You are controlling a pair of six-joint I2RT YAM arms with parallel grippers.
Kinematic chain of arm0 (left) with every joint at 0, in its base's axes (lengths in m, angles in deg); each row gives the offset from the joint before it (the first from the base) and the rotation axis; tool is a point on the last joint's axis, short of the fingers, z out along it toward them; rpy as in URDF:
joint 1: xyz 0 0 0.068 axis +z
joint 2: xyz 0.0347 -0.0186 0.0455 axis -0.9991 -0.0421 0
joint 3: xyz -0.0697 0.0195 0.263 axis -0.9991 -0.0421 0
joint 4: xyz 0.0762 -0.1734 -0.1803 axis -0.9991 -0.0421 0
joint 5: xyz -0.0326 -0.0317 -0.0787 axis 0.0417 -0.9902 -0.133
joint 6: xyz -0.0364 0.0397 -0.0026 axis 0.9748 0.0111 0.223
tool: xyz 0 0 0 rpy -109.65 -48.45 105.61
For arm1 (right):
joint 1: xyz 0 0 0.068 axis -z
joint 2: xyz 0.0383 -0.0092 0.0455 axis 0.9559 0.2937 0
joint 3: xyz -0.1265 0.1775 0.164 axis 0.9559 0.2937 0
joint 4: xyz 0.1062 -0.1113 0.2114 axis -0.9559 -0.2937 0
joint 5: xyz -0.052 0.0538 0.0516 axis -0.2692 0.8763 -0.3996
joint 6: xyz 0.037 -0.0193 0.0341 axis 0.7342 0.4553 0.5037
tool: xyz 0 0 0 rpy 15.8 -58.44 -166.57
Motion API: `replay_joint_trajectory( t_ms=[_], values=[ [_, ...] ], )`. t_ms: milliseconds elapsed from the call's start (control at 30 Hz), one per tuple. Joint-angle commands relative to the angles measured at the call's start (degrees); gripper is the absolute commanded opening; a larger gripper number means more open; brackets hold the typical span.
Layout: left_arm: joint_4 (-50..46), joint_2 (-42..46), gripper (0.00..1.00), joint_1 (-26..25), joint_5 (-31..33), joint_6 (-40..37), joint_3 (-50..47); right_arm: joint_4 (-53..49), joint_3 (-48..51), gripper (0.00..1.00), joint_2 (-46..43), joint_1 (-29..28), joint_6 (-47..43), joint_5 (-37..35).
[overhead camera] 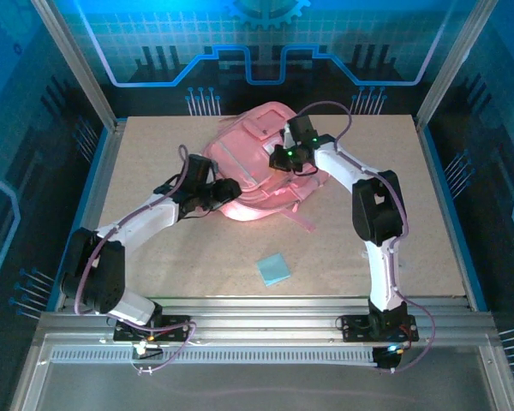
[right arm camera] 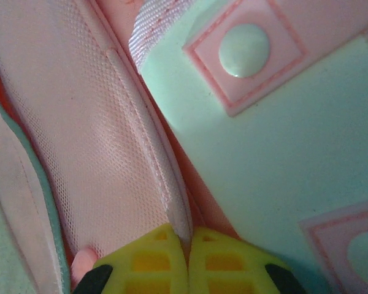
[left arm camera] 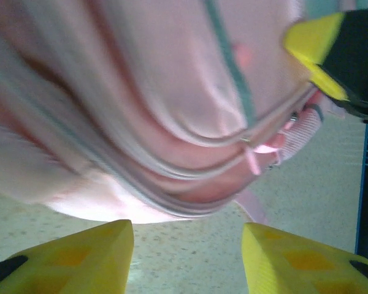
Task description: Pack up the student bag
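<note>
The bag slants with its zippered edge beyond the robot's left gripper, so that gripper should grip the zipper pull at the front pocket's edge (left arm camera: 246, 136) by the green strip and straighten the bag.
The student bag (overhead camera: 248, 171) is a large soft pink backpack lying flat at the back middle of the table. My left gripper (overhead camera: 231, 190) hovers at its near left edge. In the left wrist view it (left arm camera: 187, 236) is open, with bare table between the yellow fingers and the bag's zippered edge (left arm camera: 172, 202) just beyond them. My right gripper (overhead camera: 284, 158) is over the bag's right part. In the right wrist view it (right arm camera: 188, 236) is shut on a thin pink mesh fabric edge (right arm camera: 172, 196) of the bag, beside a pale panel (right arm camera: 276, 141) with a round stud.
A small light-blue flat square (overhead camera: 274, 269) lies on the table in front of the bag. A loose pink strap (overhead camera: 301, 218) trails from the bag toward the right arm. Raised blue frame edges (overhead camera: 98, 171) bound the table on both sides.
</note>
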Motion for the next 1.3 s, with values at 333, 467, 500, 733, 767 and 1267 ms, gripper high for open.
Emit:
replay_joint_trajectory(
  t_ms=[333, 467, 500, 733, 767, 1267],
  values=[
    [-8.7, -9.8, 0.53, -10.0, 13.2, -0.1, 12.4, 3.7, 3.5, 0.00, -10.6, -5.4, 14.1, -8.1],
    [-7.6, -11.8, 0.54, -10.0, 17.7, 0.3, 12.1, 6.0, 5.0, 0.00, -11.3, -6.0, 16.4, -6.9],
    [-7.5, -12.2, 0.54, -10.0, 18.9, 0.2, 12.0, 6.4, 5.3, 0.00, -11.5, -5.9, 16.8, -6.5],
    [-6.3, -15.9, 0.51, -9.9, 24.2, -1.3, 12.4, 8.7, 8.8, 0.00, -14.5, -6.7, 17.8, -4.6],
    [-6.1, -16.4, 0.49, -9.9, 24.5, -1.5, 12.6, 9.0, 9.4, 0.00, -15.0, -6.8, 18.0, -4.7],
    [-4.9, -14.4, 0.30, -8.4, 25.9, -9.4, 13.9, 12.7, 18.2, 0.00, -19.9, -4.1, 17.6, -2.8]
  ],
)
